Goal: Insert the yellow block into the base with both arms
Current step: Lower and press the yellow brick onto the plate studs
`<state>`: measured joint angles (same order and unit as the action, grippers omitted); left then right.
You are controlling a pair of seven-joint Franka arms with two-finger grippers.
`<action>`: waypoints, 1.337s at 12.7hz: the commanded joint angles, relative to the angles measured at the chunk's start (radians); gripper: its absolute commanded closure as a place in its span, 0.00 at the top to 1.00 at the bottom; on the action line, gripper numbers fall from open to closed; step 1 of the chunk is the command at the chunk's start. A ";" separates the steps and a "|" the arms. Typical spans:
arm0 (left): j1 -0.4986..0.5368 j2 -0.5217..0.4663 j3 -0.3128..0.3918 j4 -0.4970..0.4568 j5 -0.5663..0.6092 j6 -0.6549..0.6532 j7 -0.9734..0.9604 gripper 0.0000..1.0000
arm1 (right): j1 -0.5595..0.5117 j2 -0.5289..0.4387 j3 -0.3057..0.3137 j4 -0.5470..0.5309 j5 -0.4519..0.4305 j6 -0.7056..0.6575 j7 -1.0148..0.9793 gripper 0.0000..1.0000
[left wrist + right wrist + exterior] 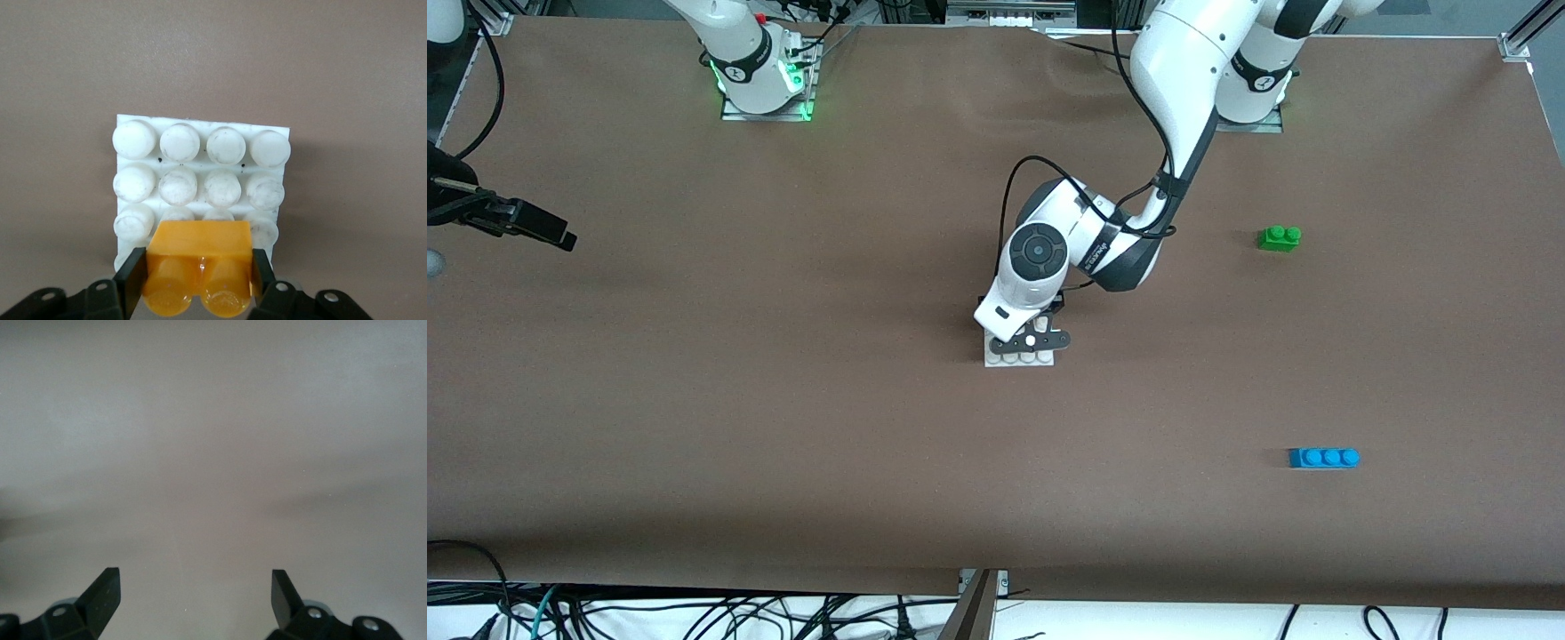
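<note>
The yellow block, now held over the base's edge row, will go down on the middle studs of the white studded base [1022, 316] [198, 223] from my left gripper.
My left gripper [198, 273] is shut on the yellow block [199, 247], one finger on each end, with the two studs facing the camera. It holds the block over the edge row of the white studded base [200, 153]. In the front view the base [1018, 357] lies at mid-table, with the left gripper [1032, 335] and wrist directly over it, and the block is hidden there. My right gripper [543, 229] is open and empty over bare table at the right arm's end. The right wrist view shows its spread fingers [107, 590] over the brown surface.
A green two-stud brick [1279, 237] sits toward the left arm's end. A blue three-stud brick [1325, 458] lies nearer the front camera at that same end. Brown table surface [783, 400] surrounds the base.
</note>
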<state>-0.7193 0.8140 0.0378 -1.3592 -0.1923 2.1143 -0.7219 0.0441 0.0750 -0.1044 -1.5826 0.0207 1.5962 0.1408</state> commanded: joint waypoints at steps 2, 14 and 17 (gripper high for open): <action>-0.012 0.028 0.019 0.040 -0.024 -0.022 -0.002 0.00 | -0.009 -0.031 0.012 -0.027 -0.001 -0.002 -0.006 1.00; -0.009 0.057 0.025 0.037 -0.022 -0.008 -0.002 0.00 | -0.009 -0.031 0.012 -0.027 -0.001 -0.005 -0.006 1.00; -0.006 0.065 0.024 0.034 -0.027 -0.016 -0.004 0.00 | -0.009 -0.031 0.012 -0.028 -0.001 -0.004 -0.007 1.00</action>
<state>-0.7195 0.8334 0.0489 -1.3503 -0.1926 2.1095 -0.7226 0.0441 0.0750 -0.1036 -1.5826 0.0207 1.5923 0.1407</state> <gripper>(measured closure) 0.322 0.000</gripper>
